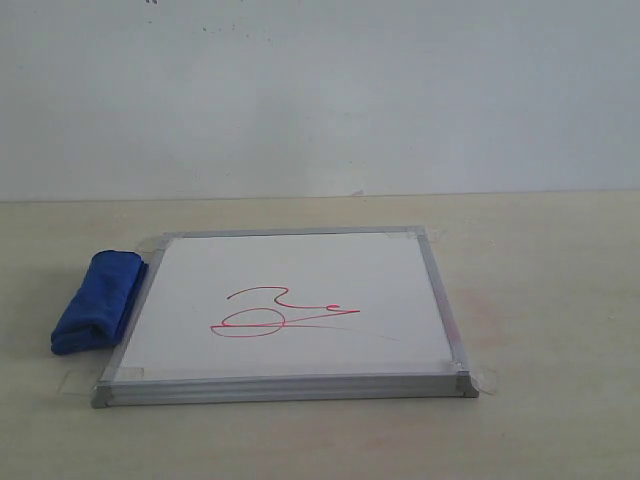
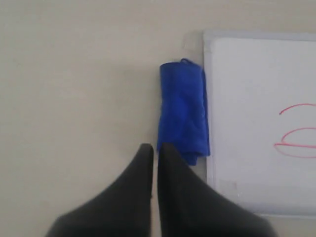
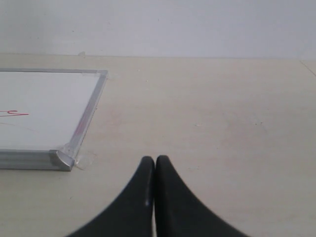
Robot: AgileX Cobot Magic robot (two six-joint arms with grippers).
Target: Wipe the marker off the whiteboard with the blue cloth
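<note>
The middle of the blue cloth (image 1: 102,292) (image 2: 182,108), halfway between its near and far ends, will be gripped by my left gripper, because it should wipe the whiteboard.
The whiteboard (image 1: 290,300) lies flat on the table, silver-framed with tape at its corners. A red marker (image 1: 280,312) scribble of loops and a long stroke sits near its middle. The blue cloth (image 1: 97,300), rolled into a thick bundle, rests on the table against the board's left edge. In the left wrist view my left gripper (image 2: 156,148) is shut and empty, hovering just short of the near end of the blue cloth (image 2: 182,111). My right gripper (image 3: 155,160) is shut and empty over bare table, off the corner of the whiteboard (image 3: 44,108). Neither gripper shows in the exterior view.
The beige table (image 1: 550,300) spreads around the board on all sides. A plain white wall (image 1: 320,90) stands behind the table's far edge. Clear tape (image 3: 85,160) pokes out at the board's near right corner.
</note>
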